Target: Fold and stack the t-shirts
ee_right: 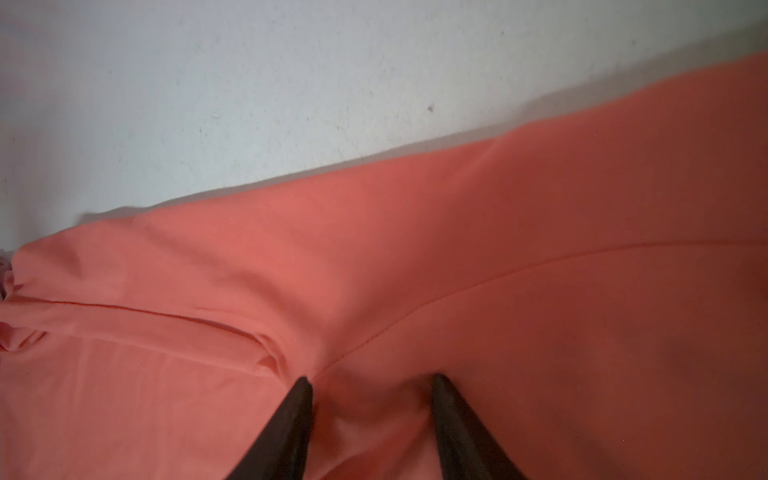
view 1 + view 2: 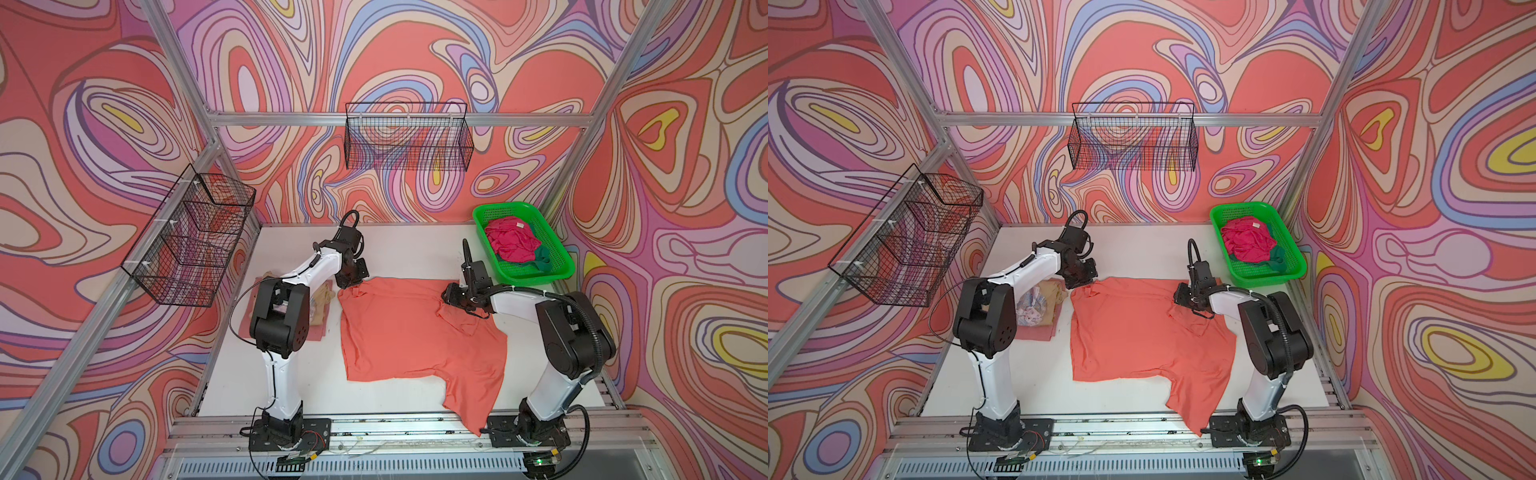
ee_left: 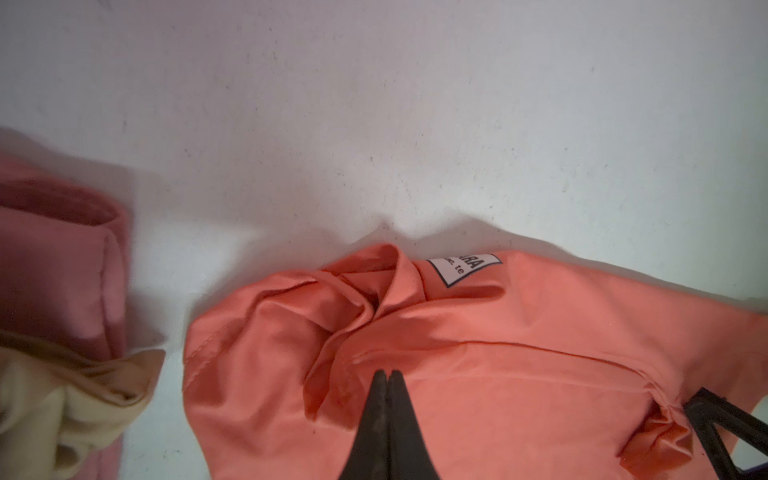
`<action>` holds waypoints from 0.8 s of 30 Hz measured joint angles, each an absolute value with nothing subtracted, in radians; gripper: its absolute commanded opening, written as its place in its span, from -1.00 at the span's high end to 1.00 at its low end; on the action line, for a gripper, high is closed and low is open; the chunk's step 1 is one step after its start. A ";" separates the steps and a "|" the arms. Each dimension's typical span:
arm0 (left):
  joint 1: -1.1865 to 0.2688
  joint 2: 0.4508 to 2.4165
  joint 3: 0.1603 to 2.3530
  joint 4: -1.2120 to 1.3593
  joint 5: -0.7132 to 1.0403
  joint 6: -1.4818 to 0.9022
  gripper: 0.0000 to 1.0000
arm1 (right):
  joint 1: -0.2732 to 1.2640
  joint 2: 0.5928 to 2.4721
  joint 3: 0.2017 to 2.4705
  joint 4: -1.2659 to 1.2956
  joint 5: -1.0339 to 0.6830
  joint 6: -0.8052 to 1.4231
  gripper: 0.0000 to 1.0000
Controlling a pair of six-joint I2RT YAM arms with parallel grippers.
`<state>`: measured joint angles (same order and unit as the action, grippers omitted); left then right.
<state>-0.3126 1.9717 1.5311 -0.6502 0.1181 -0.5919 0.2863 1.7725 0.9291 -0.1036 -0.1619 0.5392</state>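
The corner of the coral-orange t-shirt lies bunched beside the neck label, so the robot's left gripper should open and take the folds at the t-shirt's far edge (image 3: pixel 384 268) to straighten them.
A coral-orange t-shirt (image 2: pixel 415 332) (image 2: pixel 1142 332) lies spread on the white table, one part hanging over the front edge. My left gripper (image 2: pixel 347 286) (image 3: pixel 387 374) is at its far left corner near the neck label, shut and empty above the cloth (image 3: pixel 498 353). My right gripper (image 2: pixel 446 297) (image 1: pixel 372 380) is at the far right corner, open, its fingers pressed down with cloth (image 1: pixel 415 270) bulging between them. A tan t-shirt (image 2: pixel 322 297) (image 3: pixel 83 395) lies folded on a salmon-pink one (image 2: pixel 1038 332) (image 3: pixel 54 257) at the left. Magenta (image 2: pixel 509 241) and dark green (image 2: pixel 542 259) t-shirts lie crumpled together.
The green plastic basket (image 2: pixel 528 278) holding the crumpled shirts stands at the table's back right. A black wire basket (image 2: pixel 407 141) hangs on the back rail and another (image 2: pixel 191 237) on the left rail. The left arm's elbow hangs above the folded pile.
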 measured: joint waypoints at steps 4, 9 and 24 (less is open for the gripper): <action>-0.341 1.857 1.412 -0.587 0.051 -0.543 0.79 | 0.286 1.773 0.929 -0.104 -0.162 0.537 0.00; -0.358 1.824 1.388 -0.570 0.017 -0.542 0.20 | 0.286 1.773 0.929 -0.104 -0.162 0.536 0.00; -0.351 1.944 1.413 -0.571 0.032 -0.506 0.41 | 0.286 1.773 0.929 -0.104 -0.162 0.532 0.00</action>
